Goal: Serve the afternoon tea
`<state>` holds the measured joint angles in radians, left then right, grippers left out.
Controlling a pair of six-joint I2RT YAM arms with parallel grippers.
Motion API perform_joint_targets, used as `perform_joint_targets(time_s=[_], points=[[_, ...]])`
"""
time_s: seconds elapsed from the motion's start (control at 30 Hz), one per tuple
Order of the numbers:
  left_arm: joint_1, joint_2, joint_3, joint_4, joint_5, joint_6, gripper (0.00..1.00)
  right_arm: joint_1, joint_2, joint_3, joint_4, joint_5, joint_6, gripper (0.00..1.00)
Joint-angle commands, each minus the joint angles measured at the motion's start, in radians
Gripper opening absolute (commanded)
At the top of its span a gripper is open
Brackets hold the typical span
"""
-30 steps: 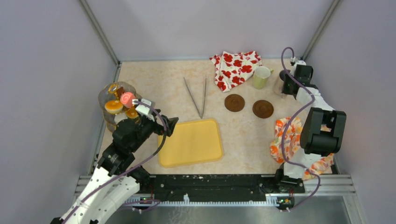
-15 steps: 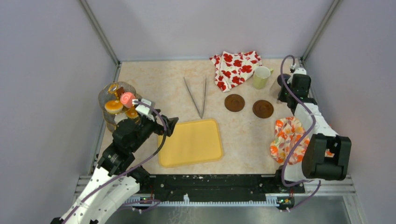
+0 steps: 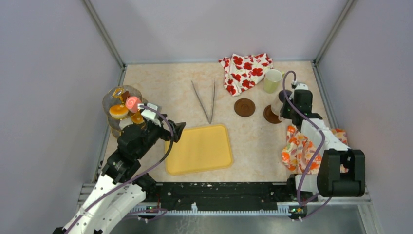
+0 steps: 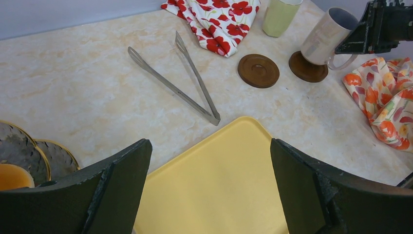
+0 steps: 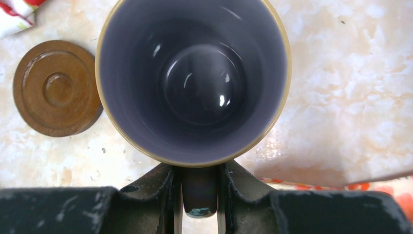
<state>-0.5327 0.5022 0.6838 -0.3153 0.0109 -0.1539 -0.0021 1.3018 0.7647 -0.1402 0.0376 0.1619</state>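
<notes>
Next, my right gripper releases the greyish mug on the brown coaster (image 3: 274,113) closest to the cloth with orange flowers.
My right gripper (image 3: 287,104) is shut on the handle of the greyish mug (image 3: 278,103), whose dark inside fills the right wrist view (image 5: 195,83). The mug leans over the right brown coaster (image 4: 307,71); whether it rests on it I cannot tell. The left coaster (image 3: 244,107) is bare. A pale-green mug (image 3: 272,80) stands behind them. Toy sweets, a pink roll (image 3: 132,103) among them, sit in a glass dish (image 3: 118,95) at the far left. My left gripper (image 4: 209,146) hangs open over the yellow tray (image 3: 199,148), holding nothing.
Metal tongs (image 3: 207,100) lie behind the tray. A red-flowered cloth (image 3: 245,70) is bunched at the back next to the pale-green mug. An orange-flowered cloth (image 3: 299,146) lies under the right arm near the right wall.
The right arm has carried the greyish mug from the back right corner forward and left to the right coaster. The left arm has not moved.
</notes>
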Motion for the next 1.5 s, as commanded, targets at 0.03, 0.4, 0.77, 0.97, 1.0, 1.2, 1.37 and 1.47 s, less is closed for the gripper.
perform_joint_targets(time_s=[0.03,0.4,0.77,0.97,1.0,1.2,1.37,1.47], points=[[-0.003,0.009,-0.004,0.039,0.001,0.012,0.99,0.05,-0.095,-0.008,0.176,0.013,0.012,0.0],[-0.002,0.006,-0.003,0.041,0.001,0.013,0.99,0.074,-0.089,-0.054,0.174,0.023,0.004,0.0],[-0.002,0.009,-0.004,0.04,0.003,0.012,0.99,0.09,-0.074,-0.046,0.142,0.033,-0.025,0.05],[-0.001,0.012,-0.003,0.042,0.003,0.012,0.99,0.09,-0.063,-0.034,0.096,0.049,-0.038,0.21],[-0.002,0.011,-0.004,0.041,0.003,0.013,0.99,0.09,-0.064,-0.032,0.092,0.051,-0.037,0.26],[-0.002,0.012,-0.003,0.041,0.003,0.013,0.99,0.09,-0.083,-0.008,0.038,0.077,-0.009,0.47],[-0.001,0.016,-0.004,0.041,0.004,0.012,0.99,0.09,-0.116,0.043,-0.052,0.097,0.032,0.59],[-0.002,0.022,-0.003,0.042,0.005,0.013,0.99,0.09,-0.14,0.086,-0.122,0.111,0.053,0.67]])
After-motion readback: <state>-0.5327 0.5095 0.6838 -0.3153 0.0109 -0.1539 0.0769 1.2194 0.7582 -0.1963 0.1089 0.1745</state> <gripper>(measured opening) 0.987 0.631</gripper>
